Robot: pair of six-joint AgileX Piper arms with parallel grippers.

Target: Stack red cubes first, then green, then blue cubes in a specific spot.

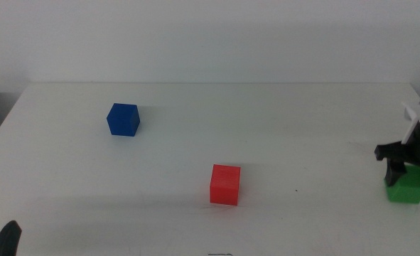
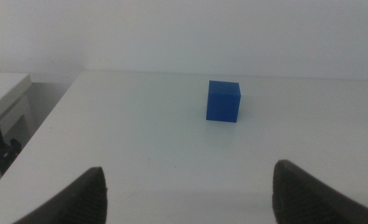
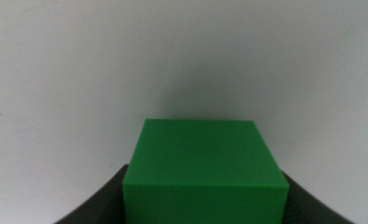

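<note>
Next, my right gripper sets the green cube, now at the table's right side, down on top of the red cube (image 1: 229,168).
The green cube (image 1: 409,190) rests on the white table at the far right edge, and my right gripper (image 1: 407,173) stands over it. In the right wrist view the green cube (image 3: 202,168) fills the gap between the two dark jaws, which press against both its sides. The red cube (image 1: 225,184) sits alone near the table's middle, towards the front. Further back on the left sits the blue cube (image 1: 123,119), seen ahead of my left gripper (image 2: 187,193) as the blue cube (image 2: 223,101). That left gripper (image 1: 3,240) waits open at the front left corner, holding nothing.
The white table (image 1: 281,128) ends at a pale wall behind. Its left edge (image 2: 40,134) drops off beside a lower white surface, where a thin dark stand is visible.
</note>
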